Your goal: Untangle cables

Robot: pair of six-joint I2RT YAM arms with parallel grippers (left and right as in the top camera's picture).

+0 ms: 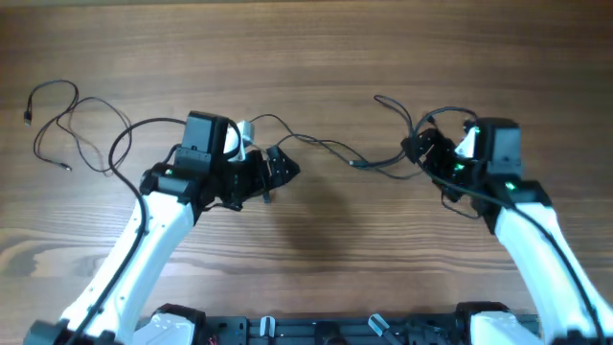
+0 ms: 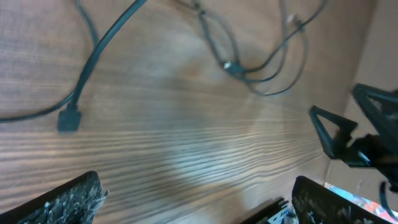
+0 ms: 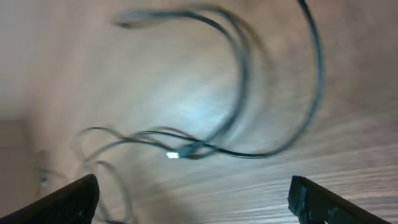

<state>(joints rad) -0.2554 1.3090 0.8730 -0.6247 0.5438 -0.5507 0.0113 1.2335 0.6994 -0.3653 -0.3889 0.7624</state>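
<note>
I need to close my left gripper on the part [image 1: 375, 166] [image 2: 247, 74] next to the bright plug of the middle cable, on the plug's side toward my right gripper.
Thin black cables lie on the wooden table. One loose looping cable [image 1: 72, 125] lies at the far left, and another cable [image 1: 326, 146] runs between the two arms. My left gripper [image 1: 278, 168] is open beside the middle cable's left end, holding nothing. In the left wrist view its fingers [image 2: 62, 202] stand wide over bare wood, with a cable plug [image 2: 69, 118] ahead of them. My right gripper [image 1: 421, 149] is open over a cable tangle [image 1: 402, 120]. The right wrist view shows a looped cable [image 3: 242, 81] and a bright connector [image 3: 177, 154] ahead of the empty gripper [image 3: 196, 202].
The wooden table [image 1: 306, 57] stretches wide behind both arms. The thicker arm wire [image 1: 129, 144] curves by the left arm. The right arm's gripper [image 2: 360, 134] shows at the right edge of the left wrist view.
</note>
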